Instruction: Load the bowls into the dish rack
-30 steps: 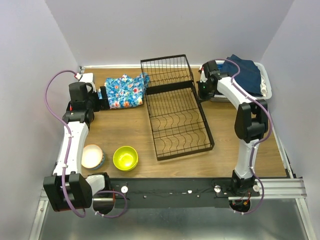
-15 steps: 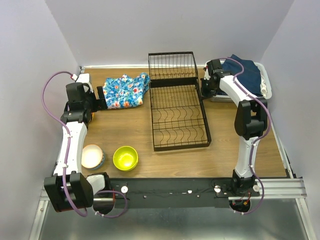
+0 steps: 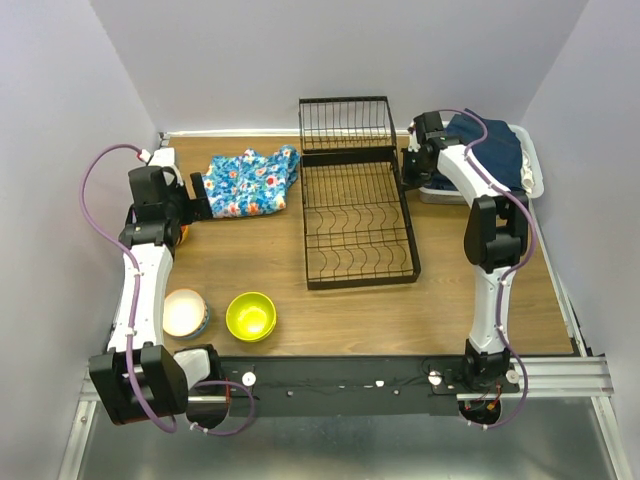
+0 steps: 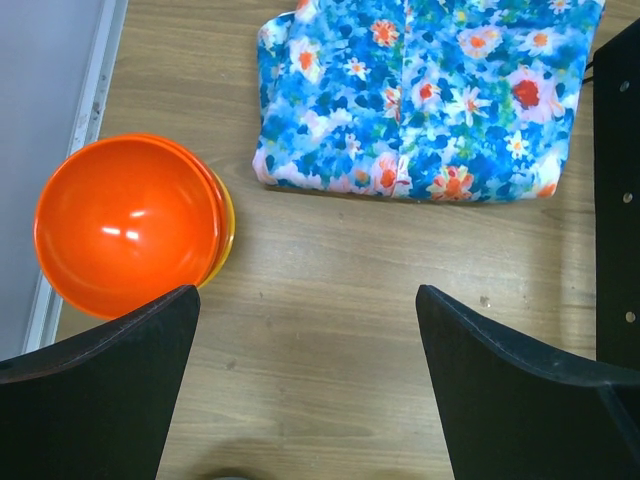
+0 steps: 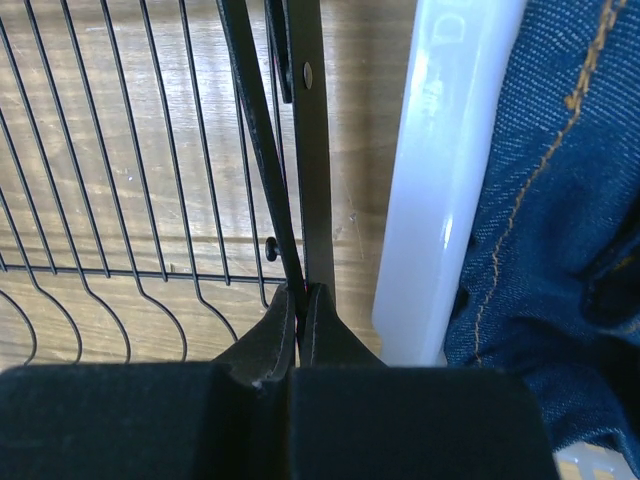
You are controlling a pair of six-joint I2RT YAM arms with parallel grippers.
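The top red-orange bowl's rim (image 3: 183,235) (image 4: 187,287) will be gripped by my left gripper as it closes on the side of the rim that is toward the white bowl.
The black wire dish rack (image 3: 358,205) lies mid-table with nothing in it, its hinged end section at the back. My right gripper (image 3: 408,172) is shut on the rack's right side wire (image 5: 268,150), fingertips pinched together (image 5: 302,290). My left gripper (image 3: 200,195) is open and empty over bare wood (image 4: 305,295). Two red-orange bowls (image 4: 128,225) nested in a yellow-orange one (image 4: 224,225) sit just left of its left finger. A lime-green bowl (image 3: 251,316) and a white bowl nested in a blue one (image 3: 185,313) stand at the near left.
A folded blue floral cloth (image 3: 245,180) lies left of the rack, ahead of my left gripper (image 4: 430,100). A white plastic basket (image 3: 532,160) of dark blue denim stands right of the rack, close beside my right gripper (image 5: 440,180).
My right gripper has swung the rack clockwise and pulled it right and back, so it now lies square to the table. My left arm has shifted slightly left.
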